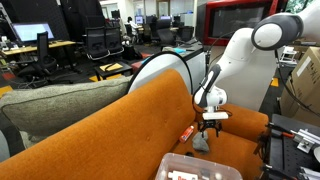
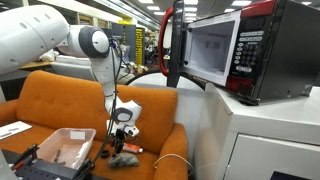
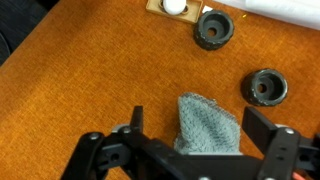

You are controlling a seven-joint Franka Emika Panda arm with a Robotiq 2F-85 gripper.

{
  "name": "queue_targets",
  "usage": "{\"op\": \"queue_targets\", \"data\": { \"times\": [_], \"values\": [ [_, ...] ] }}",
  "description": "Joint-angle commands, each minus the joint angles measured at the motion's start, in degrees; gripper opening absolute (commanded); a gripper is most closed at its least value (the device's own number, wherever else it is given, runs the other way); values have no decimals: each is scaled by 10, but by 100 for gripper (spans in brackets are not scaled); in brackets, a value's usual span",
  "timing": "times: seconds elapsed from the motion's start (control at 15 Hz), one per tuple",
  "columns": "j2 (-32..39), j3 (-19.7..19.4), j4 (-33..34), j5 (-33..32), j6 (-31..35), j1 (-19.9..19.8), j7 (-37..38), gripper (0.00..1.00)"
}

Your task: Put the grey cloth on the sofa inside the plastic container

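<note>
My gripper needs to close on the end of the grey cloth (image 1: 203, 135) (image 3: 205, 149) farthest from the plastic container and leave the rest hanging toward the container.
The grey cloth (image 3: 208, 126) lies bunched into a peak on the orange sofa seat (image 3: 80, 80). It also shows in both exterior views (image 1: 203, 144) (image 2: 124, 159). My gripper (image 3: 200, 128) is open just above it, with one finger on each side of the cloth and not touching it. The gripper also shows in both exterior views (image 1: 208, 128) (image 2: 122, 136). The clear plastic container (image 1: 200, 168) (image 2: 62, 148) stands on the seat beside the cloth and holds a few small items.
Two black round pieces (image 3: 213, 28) (image 3: 265, 87) and a white item (image 3: 175, 6) lie on the seat beyond the cloth. An orange bottle (image 1: 187, 132) lies near it. A grey cushion (image 1: 60, 105) is behind the sofa back. A microwave (image 2: 230, 45) stands on a white cabinet.
</note>
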Motion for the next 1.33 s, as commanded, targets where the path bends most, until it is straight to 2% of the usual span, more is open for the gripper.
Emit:
{"op": "queue_targets", "data": {
  "times": [0.0,0.8,1.07,1.27],
  "values": [
    [47,-4,54,-12,-1,-7,37,100],
    [66,-1,73,-10,5,-13,41,100],
    [94,-3,107,-4,39,-14,58,100],
    [127,-7,146,-9,37,-17,82,100]
  ]
}}
